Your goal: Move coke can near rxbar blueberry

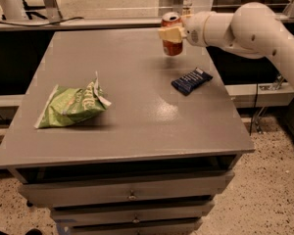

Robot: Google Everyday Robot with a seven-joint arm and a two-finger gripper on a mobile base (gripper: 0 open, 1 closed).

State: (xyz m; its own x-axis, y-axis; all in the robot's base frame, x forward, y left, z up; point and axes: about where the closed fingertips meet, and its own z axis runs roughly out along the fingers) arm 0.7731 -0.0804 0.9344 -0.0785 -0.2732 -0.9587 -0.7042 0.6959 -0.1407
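The gripper will release the coke can upright on the grey table [182,69] just behind the rxbar blueberry.
The coke can [172,44] is red-orange with a silver top. It is held upright in the air above the far right part of the grey table [132,111]. My gripper [171,34] is shut on the coke can, reaching in from the right on a white arm. The rxbar blueberry [191,81] is a flat dark blue bar lying on the table just in front of and to the right of the can, apart from it.
A green chip bag [72,105] lies on the left half of the table. Drawers [130,195] run below the table's front edge. A railing and a floor lie behind the table.
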